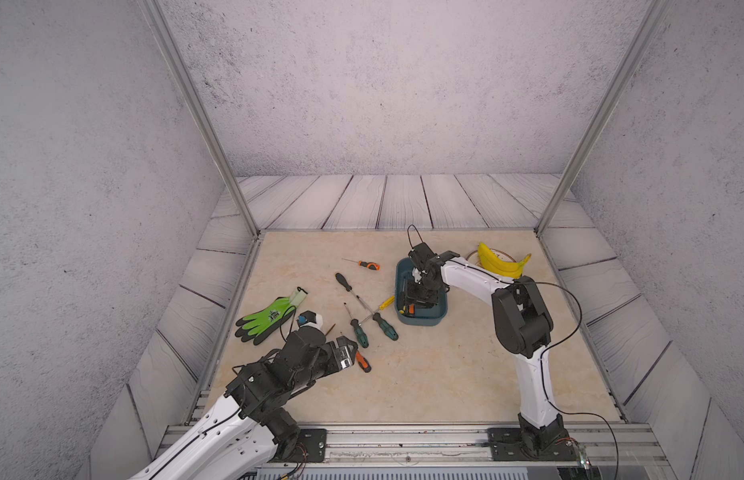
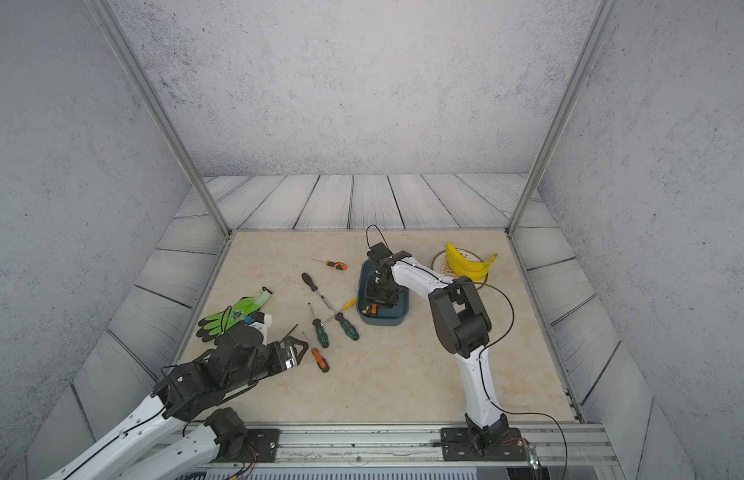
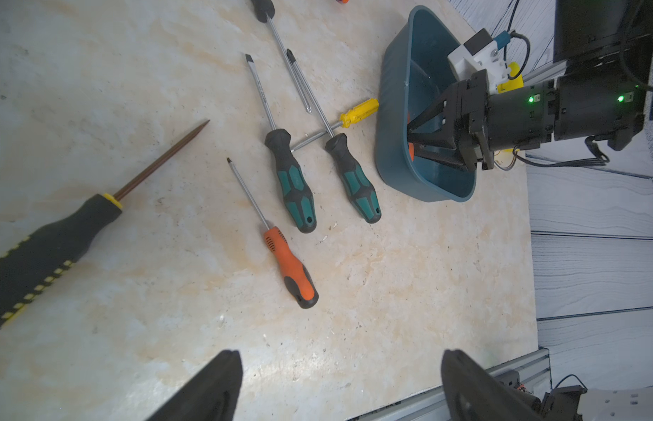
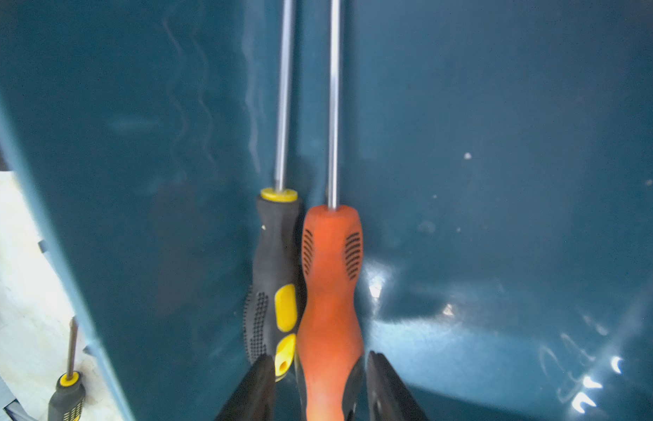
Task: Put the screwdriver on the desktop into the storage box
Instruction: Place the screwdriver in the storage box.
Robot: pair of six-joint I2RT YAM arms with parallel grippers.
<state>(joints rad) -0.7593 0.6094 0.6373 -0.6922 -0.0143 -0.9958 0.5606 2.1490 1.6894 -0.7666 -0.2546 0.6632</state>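
Observation:
My left gripper is to close on the rod end of the handle (image 1: 358, 355) (image 3: 272, 239) of the orange-and-black screwdriver that lies near the teal-handled ones.
The teal storage box (image 1: 420, 322) (image 2: 380, 320) stands right of centre on the desktop (image 1: 424, 374). My right gripper (image 1: 408, 306) (image 4: 319, 359) reaches down inside it, open. Its fingers stand slightly off the handle of an orange screwdriver (image 4: 330, 273) lying on the box floor beside a black-and-yellow one (image 4: 275, 262). Several screwdrivers lie on the desktop left of the box. Among them are two teal-handled ones (image 3: 292, 182) (image 3: 354, 178), a yellow one (image 3: 358, 111) and an orange-and-black one (image 1: 362, 361) (image 3: 290, 268). My left gripper (image 1: 353, 353) (image 3: 341, 355) hovers open and empty just short of the orange-and-black one.
A green glove (image 1: 270, 318) lies at the desktop's left edge, by my left wrist. Bananas (image 1: 501, 262) sit on a plate at the back right. A black-and-yellow screwdriver (image 3: 55, 244) lies partly under my left arm. Metal rails (image 1: 403, 432) frame the front edge.

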